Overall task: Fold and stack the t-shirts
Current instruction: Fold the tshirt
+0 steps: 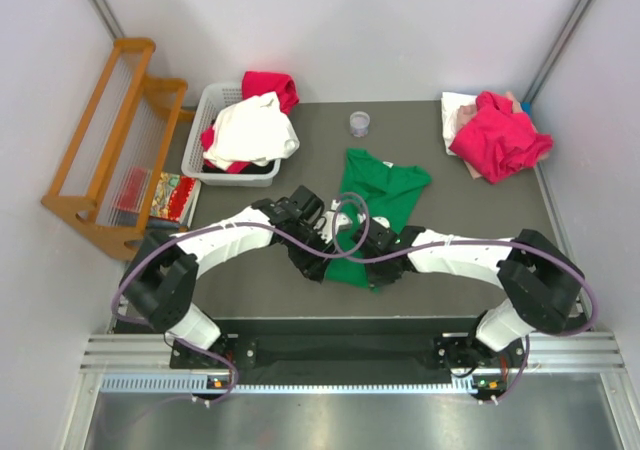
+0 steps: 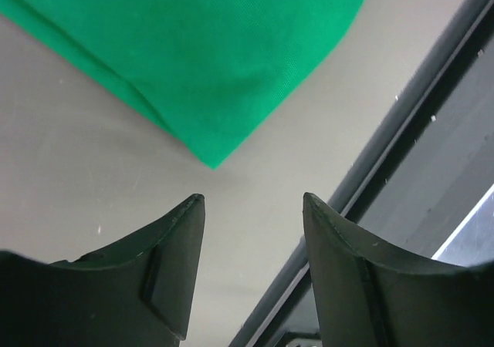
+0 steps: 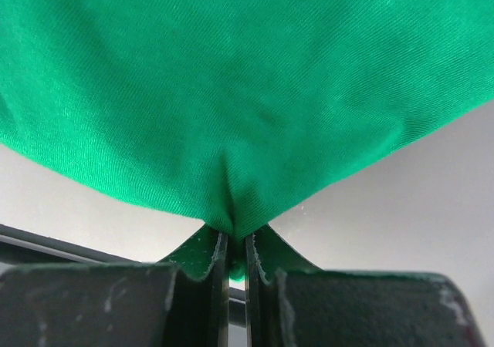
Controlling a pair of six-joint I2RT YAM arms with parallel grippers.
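Note:
The robot's right gripper needs to release the near hem on the green t-shirt's upper part point(image 1: 384, 190), just short of the t-shirt's collar.
A bright green t-shirt point(image 1: 375, 205) lies spread on the dark table in the middle. My right gripper point(image 1: 383, 273) is shut on its near hem, and the cloth point(image 3: 247, 92) bunches between the closed fingers point(image 3: 218, 254). My left gripper point(image 1: 312, 262) is open and empty just left of the shirt's near corner point(image 2: 212, 162), which lies a little beyond my fingertips point(image 2: 193, 208). A magenta-red tee point(image 1: 498, 135) lies on white and pale pink tees point(image 1: 456, 110) at the far right. A white tee point(image 1: 250, 130) and a red one point(image 1: 270, 85) sit in the basket.
A white plastic basket point(image 1: 205, 165) stands at the far left of the table. A small clear cup point(image 1: 360, 123) stands behind the green shirt. A wooden rack point(image 1: 110, 140) stands on the table at its left side. The table's front edge point(image 2: 401, 131) and metal rail run close to both grippers.

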